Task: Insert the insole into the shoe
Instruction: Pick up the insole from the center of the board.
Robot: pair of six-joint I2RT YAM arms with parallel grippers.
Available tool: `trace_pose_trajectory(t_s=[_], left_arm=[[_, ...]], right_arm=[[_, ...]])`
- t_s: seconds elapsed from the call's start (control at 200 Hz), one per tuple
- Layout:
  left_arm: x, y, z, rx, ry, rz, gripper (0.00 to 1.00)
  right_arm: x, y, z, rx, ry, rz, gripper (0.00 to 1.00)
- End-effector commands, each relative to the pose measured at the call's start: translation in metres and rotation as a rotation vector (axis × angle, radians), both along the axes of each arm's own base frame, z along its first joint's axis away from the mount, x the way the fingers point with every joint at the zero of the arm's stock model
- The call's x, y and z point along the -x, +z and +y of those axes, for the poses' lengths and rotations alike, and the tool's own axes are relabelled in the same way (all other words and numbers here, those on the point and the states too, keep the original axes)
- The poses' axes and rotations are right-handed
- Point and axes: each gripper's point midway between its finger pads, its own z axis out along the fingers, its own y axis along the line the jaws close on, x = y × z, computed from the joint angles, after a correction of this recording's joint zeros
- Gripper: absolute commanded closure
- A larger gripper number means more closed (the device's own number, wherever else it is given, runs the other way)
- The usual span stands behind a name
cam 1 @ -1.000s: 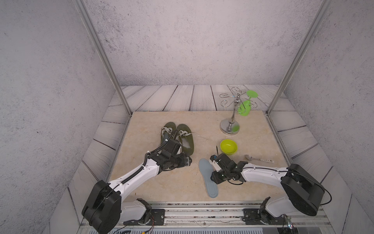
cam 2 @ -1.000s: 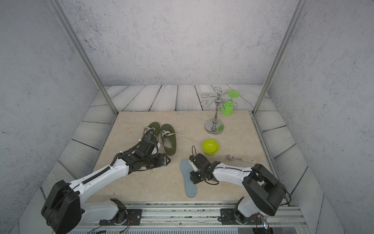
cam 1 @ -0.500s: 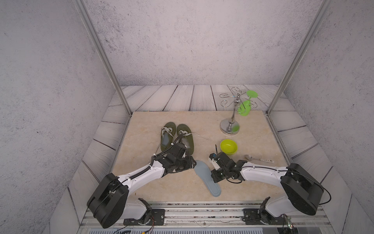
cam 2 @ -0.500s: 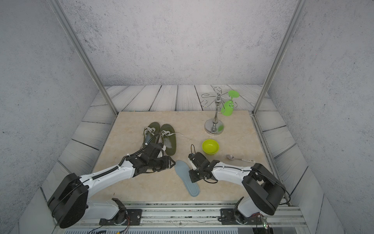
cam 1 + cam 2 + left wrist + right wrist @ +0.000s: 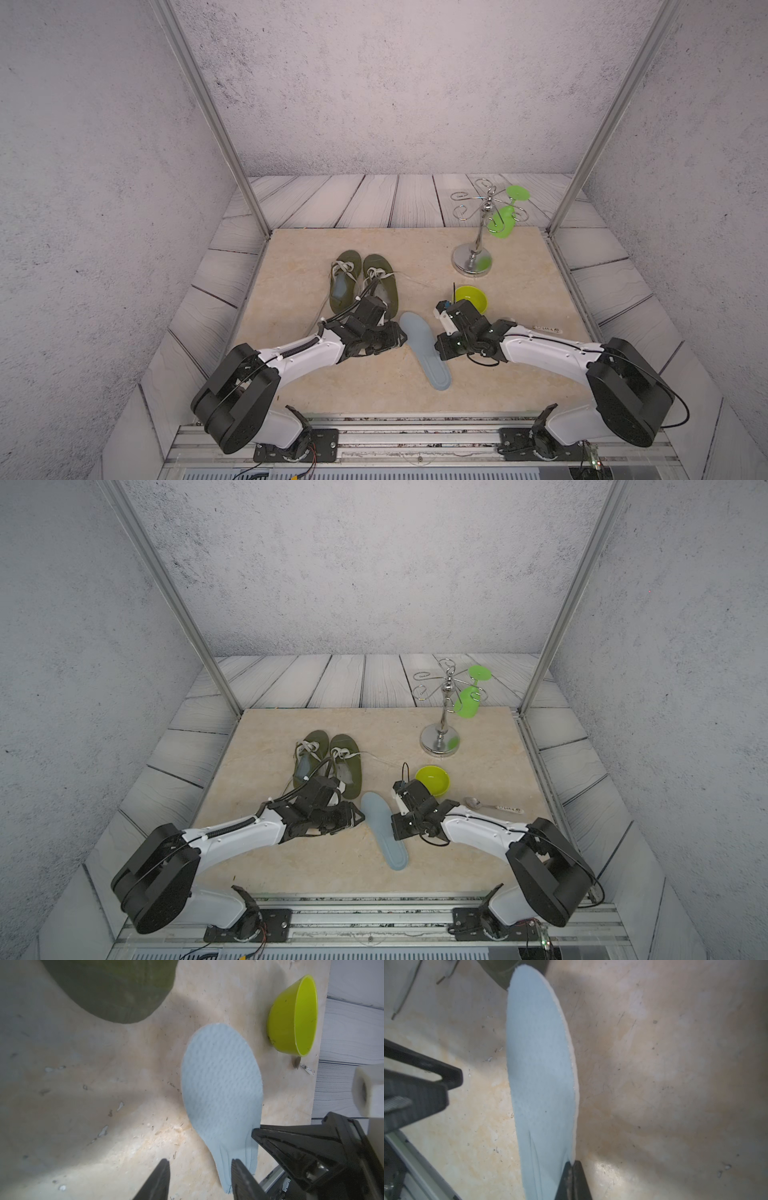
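My right gripper is pinching the long edge of the insole. So my left gripper will hold the other edge while my right gripper grips across the narrow end (image 5: pixel 437 378).
A light blue insole (image 5: pixel 424 353) (image 5: pixel 384 833) is held up off the beige board between my two arms, by one long edge. My right gripper (image 5: pixel 437 348) (image 5: pixel 572 1164) is shut on that edge, and the insole (image 5: pixel 539 1064) creases at the pinch. My left gripper (image 5: pixel 398 336) (image 5: pixel 200 1162) is open beside the insole's other edge; one finger overlaps the insole (image 5: pixel 220 1084) and nothing is clamped. Two olive green shoes (image 5: pixel 380 278) (image 5: pixel 347 762) with white laces stand side by side behind the left arm, which hides the right shoe's heel. The left shoe (image 5: pixel 344 282) shows blue inside.
A lime green bowl (image 5: pixel 471 298) sits just behind the right wrist, with a spoon (image 5: pixel 490 806) to its right. A chrome stand (image 5: pixel 473 259) with a green glass (image 5: pixel 505 218) hanging from it stands at the back right. Metal rails run along the front edge.
My left arm has swung from the shoes toward the insole, and its jaws have narrowed. The right gripper has closed on the insole's edge and shifted the insole slightly left.
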Motion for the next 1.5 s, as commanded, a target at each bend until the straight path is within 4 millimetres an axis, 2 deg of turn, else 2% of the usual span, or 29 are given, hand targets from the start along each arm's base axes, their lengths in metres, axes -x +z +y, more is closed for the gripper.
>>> trace_pose_trajectory(t_s=[0.0,0.13,0.395,0.46,0.59,0.666,0.851,1.021,1.106,1.261,1.491], left_arm=[[0.0,-0.003,-0.011,0.044,0.0,0.013,0.52],[-0.006,-0.002,-0.019,0.067,-0.005,0.012,0.57],[-0.018,-0.007,-0.033,0.107,0.001,0.006,0.58],[-0.021,-0.003,-0.038,0.132,0.003,-0.001,0.65],[-0.025,0.005,-0.043,0.159,0.001,-0.012,0.91],[-0.026,0.009,-0.044,0.169,0.005,-0.018,1.0],[-0.029,0.019,-0.048,0.195,0.007,-0.021,1.0],[-0.034,0.037,-0.057,0.263,0.03,-0.01,1.0],[-0.037,0.047,-0.056,0.295,0.079,0.004,1.0],[-0.043,0.07,-0.053,0.376,0.182,0.033,1.0],[-0.052,0.087,-0.059,0.505,0.287,0.113,1.0]], right_arm=[[-0.002,0.023,0.008,-0.101,-0.002,0.025,1.0],[-0.003,0.029,0.011,-0.127,-0.004,0.034,1.0],[0.0,0.032,0.016,-0.176,0.011,0.078,1.0],[0.002,0.033,0.018,-0.186,0.019,0.086,1.0],[0.003,0.037,0.017,-0.178,0.04,0.075,1.0],[0.001,0.042,0.014,-0.157,0.044,0.051,0.9],[-0.005,0.062,0.001,-0.081,0.052,-0.032,0.69],[-0.007,0.091,-0.019,0.024,0.044,-0.153,0.29],[-0.006,0.105,-0.027,0.126,0.056,-0.257,0.13],[-0.006,0.114,-0.035,0.216,0.058,-0.356,0.05],[-0.001,0.129,-0.025,0.171,0.091,-0.44,0.01]])
